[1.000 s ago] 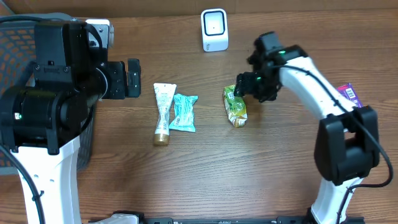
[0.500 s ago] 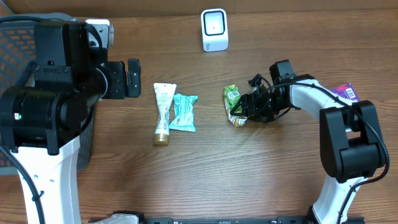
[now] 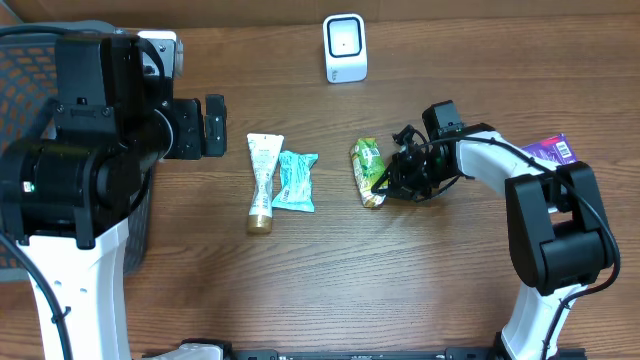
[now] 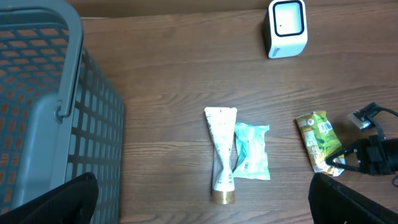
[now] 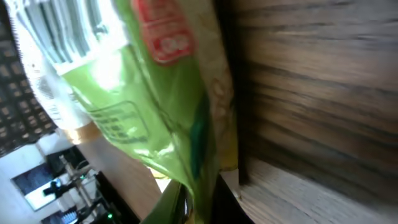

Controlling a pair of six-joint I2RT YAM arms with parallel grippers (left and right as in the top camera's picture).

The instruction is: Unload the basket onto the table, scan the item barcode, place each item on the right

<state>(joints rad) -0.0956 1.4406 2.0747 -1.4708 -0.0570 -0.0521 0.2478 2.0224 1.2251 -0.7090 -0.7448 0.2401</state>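
My right gripper will release the green snack packet on the bare wood (image 3: 344,191) next to the teal packet.
A green snack packet (image 3: 366,170) lies on the wooden table right of centre. My right gripper (image 3: 388,180) is low at its right edge and shut on it. In the right wrist view the green packet (image 5: 155,93) fills the frame, and its lower end is pinched in the right gripper (image 5: 199,205). The white barcode scanner (image 3: 345,48) stands at the back of the table, also seen as the scanner (image 4: 286,26) in the left wrist view. My left gripper (image 3: 205,127) hangs high at the left, wide open and holding nothing.
A white tube with a gold cap (image 3: 263,180) and a teal packet (image 3: 295,180) lie side by side at the table's middle. A grey mesh basket (image 4: 37,106) stands at the left edge. A purple package (image 3: 555,150) lies at the far right.
The right gripper dropped from above the green packet to its right edge and shut on it. The packet has shifted slightly left and turned. The left arm has not moved.
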